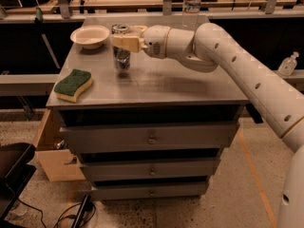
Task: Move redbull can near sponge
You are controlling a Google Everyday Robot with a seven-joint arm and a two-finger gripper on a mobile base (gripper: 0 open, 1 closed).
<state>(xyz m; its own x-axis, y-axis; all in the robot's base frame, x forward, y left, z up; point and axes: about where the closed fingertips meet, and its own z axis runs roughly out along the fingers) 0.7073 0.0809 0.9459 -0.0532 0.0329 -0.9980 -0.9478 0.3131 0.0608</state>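
Observation:
My gripper needs to put the redbull can down on the grey cabinet top (119,74) near the sponge.
The redbull can (121,51) is a slim silver can with dark markings, held upright a little above the grey cabinet top (156,82), left of centre. My gripper (124,38) comes in from the right and is shut on the can's upper part. The sponge (72,84), dark green on top with a pale yellow body, lies at the front left corner of the top, a short way to the left and front of the can.
A cream-white bowl (90,35) sits at the back left, just left of the can. A clear water bottle (191,4) stands at the back. An open cardboard box stands at the cabinet's left side. A workbench runs behind.

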